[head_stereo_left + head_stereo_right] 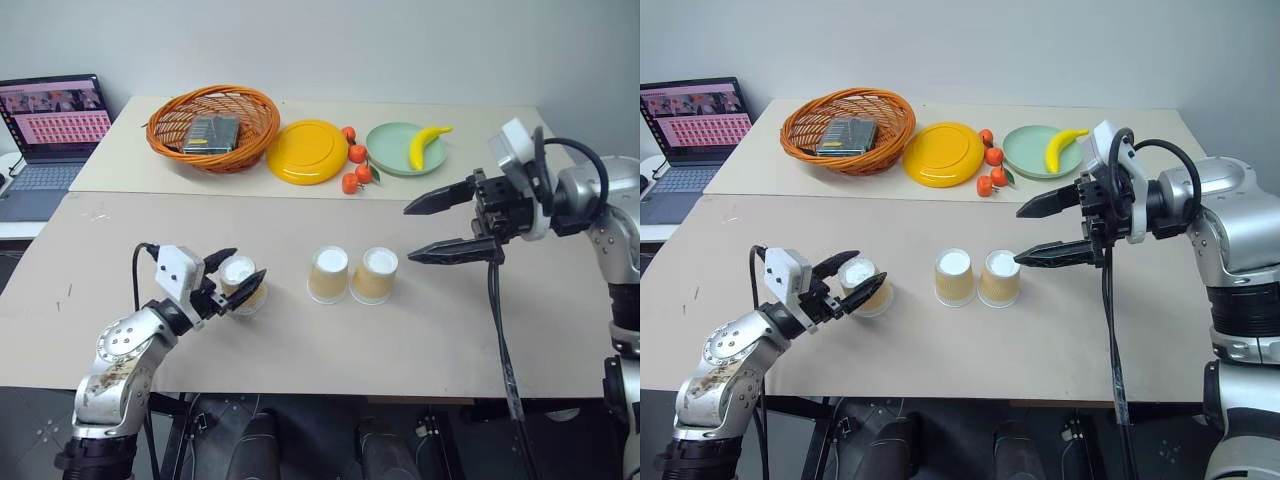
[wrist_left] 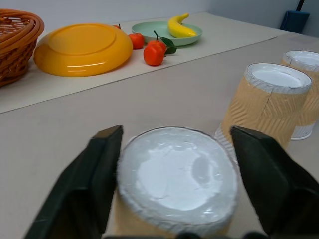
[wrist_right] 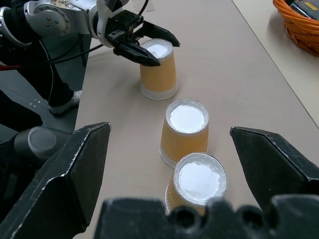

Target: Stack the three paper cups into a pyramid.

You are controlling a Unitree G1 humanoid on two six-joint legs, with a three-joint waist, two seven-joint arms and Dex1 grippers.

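Observation:
I should use my left gripper to let go of the third paper cup on top of the touching pair point(image 1: 357, 262) point(image 2: 293, 68), so it bridges both white bases.
Three tan ribbed paper cups stand upside down on the beige table point(image 1: 300, 340). Two of them, one cup point(image 1: 329, 275) and its neighbour point(image 1: 374, 275), sit side by side touching at the table's middle. The third paper cup point(image 1: 240, 283) stands apart to their left, and my left gripper point(image 1: 247, 263) is shut on it near its white base, one finger on each side. My right gripper point(image 1: 410, 234) hovers open just right of the pair and above the table, its fingers pointing left toward them. No cup rests on another.
Along the back of the table are an orange wicker basket point(image 1: 250, 150) holding a dark box, a yellow plate point(image 1: 307, 151), several tangerines point(image 1: 356, 170), and a green plate point(image 1: 390, 150) with a banana point(image 1: 428, 143). A laptop point(image 1: 50, 140) sits at the far left.

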